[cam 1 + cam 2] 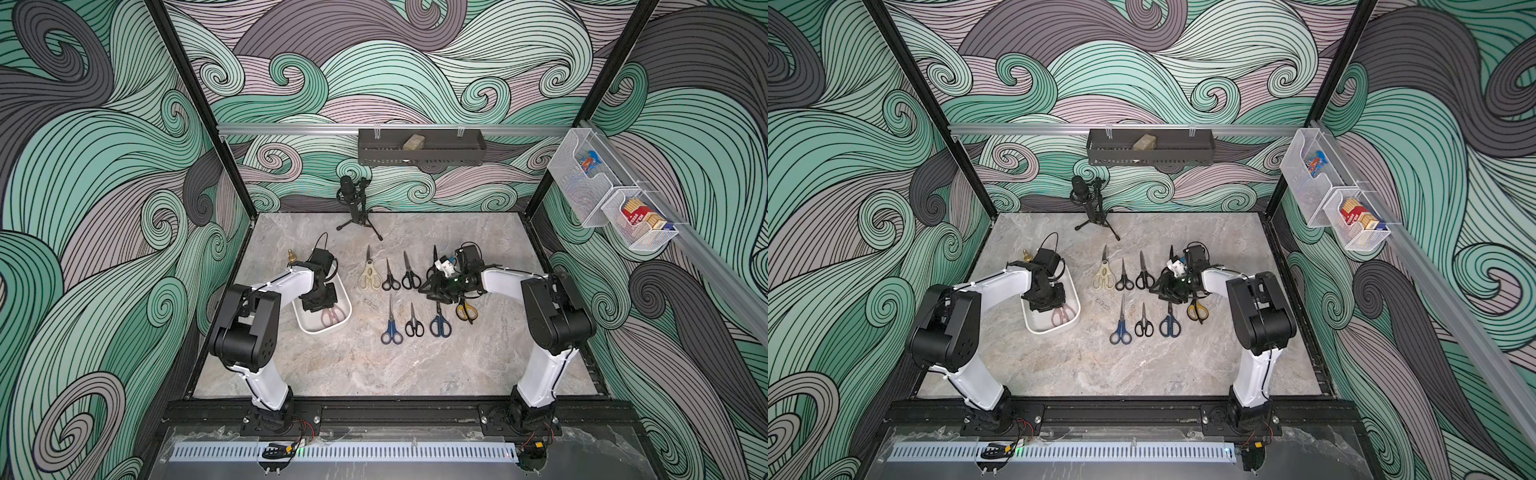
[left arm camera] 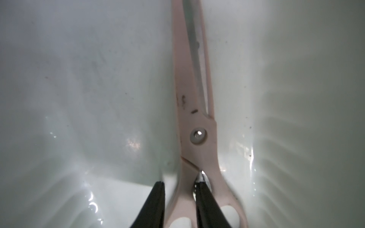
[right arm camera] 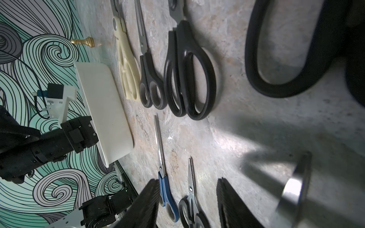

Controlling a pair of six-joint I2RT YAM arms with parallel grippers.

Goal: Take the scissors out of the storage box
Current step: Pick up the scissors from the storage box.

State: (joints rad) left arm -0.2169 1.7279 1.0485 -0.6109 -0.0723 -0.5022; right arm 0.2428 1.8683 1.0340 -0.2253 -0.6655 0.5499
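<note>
The pink scissors' broad body sits under one of my left gripper's fingers at the toothed notch, not between the two, so next I back off and pinch the narrow rim of the handle loop [image 2: 173,215].
The white storage box [image 1: 346,305] [image 1: 1076,297] sits at the table's left, with the pink scissors [image 1: 332,316] [image 1: 1061,314] lying in it. My left gripper [image 1: 319,305] reaches down into the box. In the left wrist view its fingers [image 2: 180,183] are partly closed but not gripping, with one over the toothed notch of the pink scissors [image 2: 195,118]. Several other scissors lie in two rows on the table: cream [image 1: 369,272], black [image 1: 409,272], blue [image 1: 391,326], yellow-black [image 1: 466,311]. My right gripper [image 1: 434,291] [image 3: 187,183] hovers open and empty over the right end of the rows.
A microphone on a tripod [image 1: 355,203] stands at the back of the table. A black wall tray [image 1: 419,151] hangs behind it. White wire-mesh baskets [image 1: 602,191] hang on the right wall. A small brass piece [image 1: 291,257] stands behind the left arm.
</note>
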